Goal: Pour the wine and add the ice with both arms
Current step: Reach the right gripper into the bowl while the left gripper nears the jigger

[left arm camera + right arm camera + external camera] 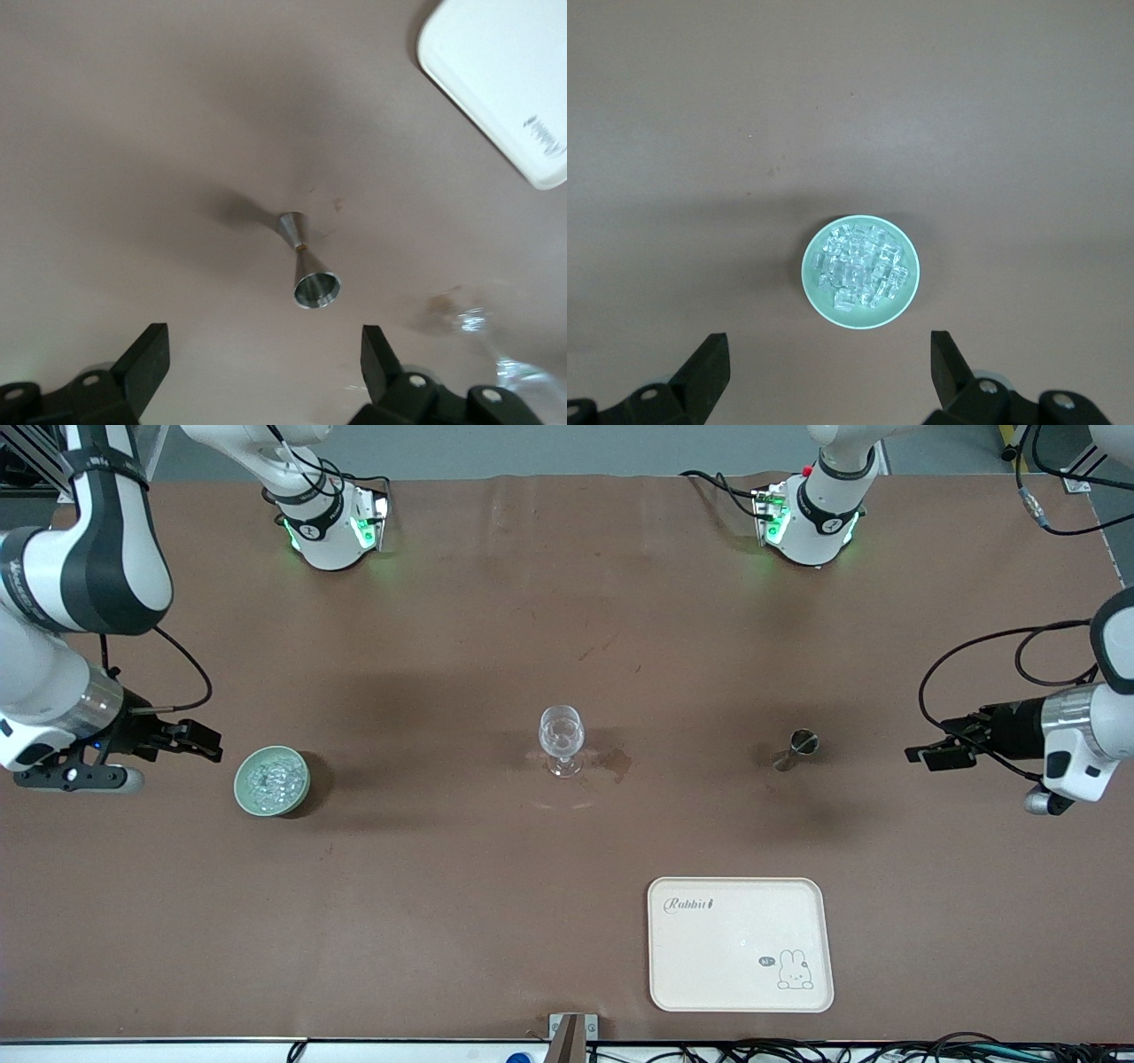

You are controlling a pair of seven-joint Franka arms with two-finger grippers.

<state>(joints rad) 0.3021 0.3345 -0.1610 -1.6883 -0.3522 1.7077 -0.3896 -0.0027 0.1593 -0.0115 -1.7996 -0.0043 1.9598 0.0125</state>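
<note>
My left gripper goes to the steel jigger next and closes on the jigger's narrow middle point(793, 755) point(302, 249), between its two cups.
The ice point(273, 778) is a heap of small clear lumps in a pale green bowl point(239, 784) toward the right arm's end of the table. The right wrist view shows the ice point(862, 266) and the bowl point(811, 283) ahead of the right gripper's open jaws. A clear stemmed glass point(562, 740) stands upright at mid-table. A steel jigger point(796, 749) stands toward the left arm's end and shows in the left wrist view point(306, 261). My right gripper point(205, 742) is open and empty beside the bowl, apart from it. My left gripper point(926, 755) is open and empty, apart from the jigger.
A cream tray point(740, 943) with a rabbit drawing lies nearer to the front camera than the jigger; its corner shows in the left wrist view point(496, 80). A small wet stain point(616, 762) lies beside the glass. Both arm bases stand along the table's robot edge.
</note>
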